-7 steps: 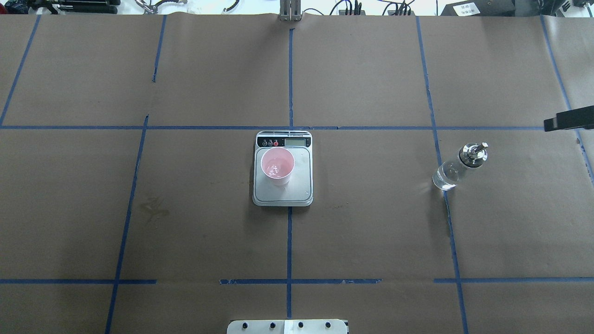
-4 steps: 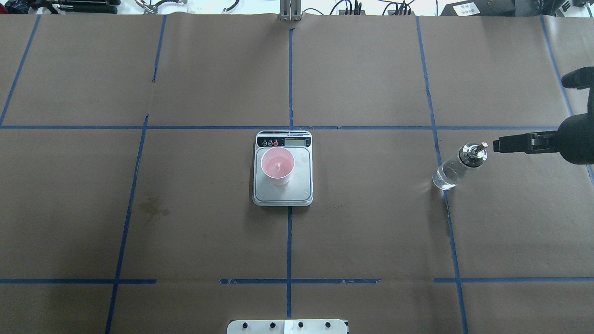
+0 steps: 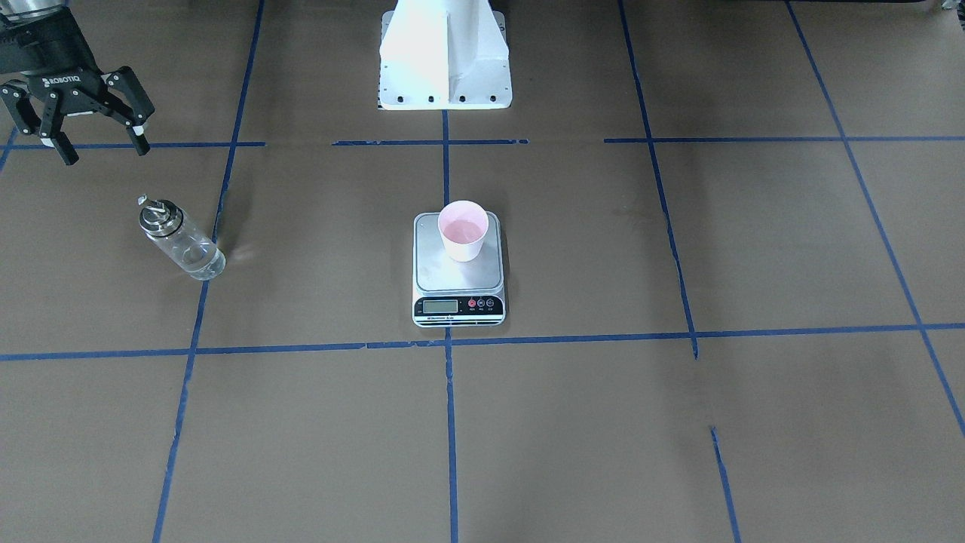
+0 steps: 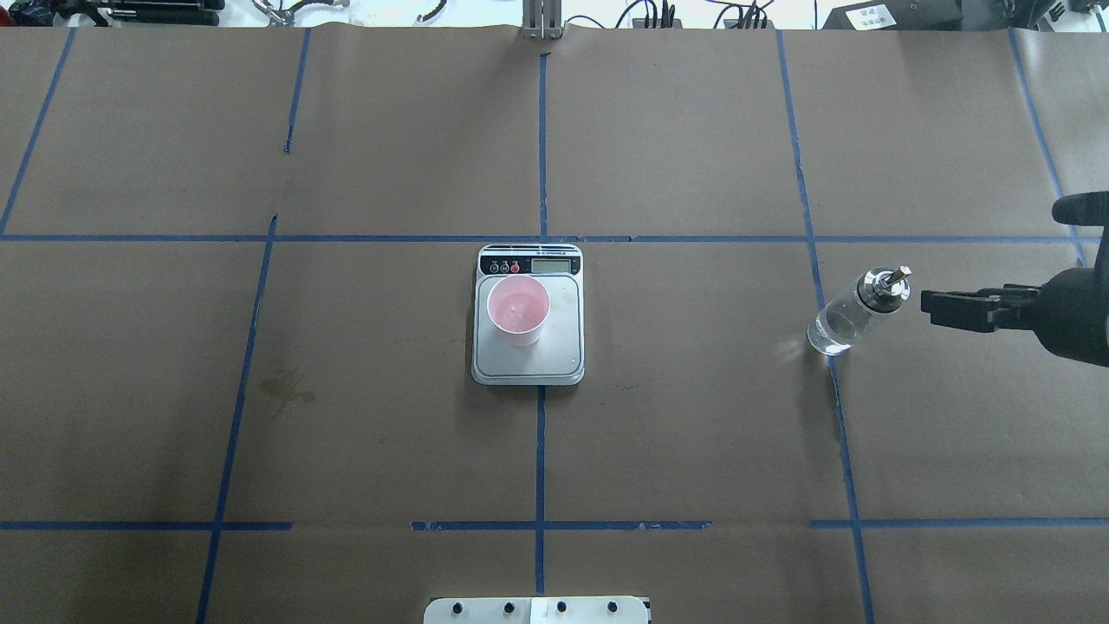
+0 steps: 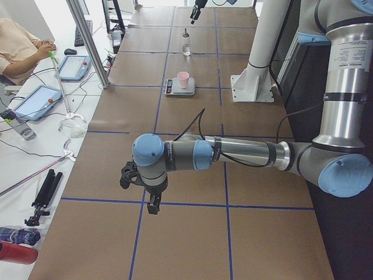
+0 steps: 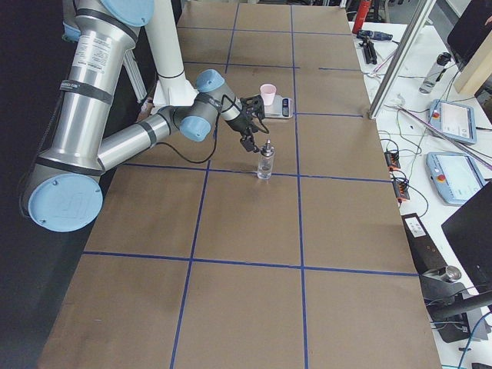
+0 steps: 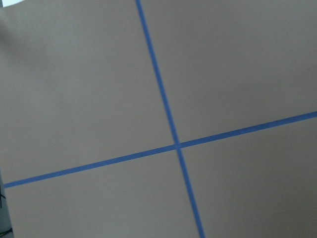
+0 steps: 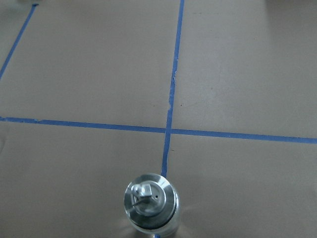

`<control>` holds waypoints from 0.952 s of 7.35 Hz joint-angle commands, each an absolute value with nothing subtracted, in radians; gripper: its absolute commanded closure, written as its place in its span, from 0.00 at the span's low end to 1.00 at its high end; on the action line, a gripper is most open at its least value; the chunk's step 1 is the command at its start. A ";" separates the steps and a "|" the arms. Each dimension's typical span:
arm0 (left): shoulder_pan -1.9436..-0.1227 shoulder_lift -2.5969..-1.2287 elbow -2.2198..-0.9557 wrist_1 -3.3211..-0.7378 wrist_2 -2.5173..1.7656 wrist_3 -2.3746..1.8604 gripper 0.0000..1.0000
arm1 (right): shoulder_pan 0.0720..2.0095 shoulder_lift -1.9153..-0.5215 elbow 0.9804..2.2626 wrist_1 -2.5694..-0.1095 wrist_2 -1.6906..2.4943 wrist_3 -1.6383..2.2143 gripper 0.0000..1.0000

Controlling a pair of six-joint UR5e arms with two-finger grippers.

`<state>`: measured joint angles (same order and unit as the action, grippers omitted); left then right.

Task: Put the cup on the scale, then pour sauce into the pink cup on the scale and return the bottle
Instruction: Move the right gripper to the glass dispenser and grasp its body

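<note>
The robot's right gripper should next move to the middle of the bottle's glass body [image 3: 190, 249], below the silver pourer cap, and close there.
The pale pink cup [image 4: 518, 310] stands upright on the steel-grey scale [image 4: 563, 347] at the table's middle; both also show in the front view, the cup [image 3: 463, 230] on the scale [image 3: 430, 271]. The clear glass bottle [image 4: 853, 314] with its silver pourer cap stands upright on the table to the right, on a blue tape line. It also shows in the front view [image 3: 181, 243] and in the right wrist view [image 8: 150, 203]. My right gripper [image 3: 102, 151] is open and empty, above and beside the bottle's cap, apart from it; it also shows overhead [image 4: 927, 308]. My left gripper [image 5: 150, 201] hangs far off to the left; I cannot tell its state.
Brown paper with blue tape lines [image 4: 541, 147] covers the table. The robot's white base [image 3: 445, 53] stands behind the scale. Cables and tools [image 4: 658, 13] lie along the far edge.
My right gripper has come in from the right edge to beside the bottle's cap, then shifted a little toward the robot's side. Cup, scale and bottle have not moved.
</note>
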<state>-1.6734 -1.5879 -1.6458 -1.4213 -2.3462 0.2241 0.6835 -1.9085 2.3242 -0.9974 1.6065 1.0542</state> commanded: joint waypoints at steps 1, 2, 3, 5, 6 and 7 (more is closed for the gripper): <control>-1.674 -1.586 -1.643 -1.422 -2.359 0.225 0.00 | 0.515 -1.954 2.326 -0.920 1.349 1.158 0.00; -1.674 -1.586 -1.643 -1.422 -2.359 0.225 0.00 | 0.421 -1.954 2.301 -0.919 1.207 1.187 0.00; -1.674 -1.586 -1.641 -1.422 -2.359 0.224 0.00 | 0.361 -1.933 2.219 -0.898 1.093 1.202 0.00; -1.674 -1.586 -1.640 -1.422 -2.359 0.225 0.00 | 0.312 -1.891 2.079 -0.767 0.981 1.207 0.00; -1.674 -1.586 -1.641 -1.422 -2.359 0.225 0.00 | 0.302 -1.885 2.076 -0.765 0.956 1.207 0.00; -1.674 -1.576 -1.643 -1.422 -2.359 0.225 0.00 | 0.293 -1.861 2.045 -0.765 0.922 1.207 0.00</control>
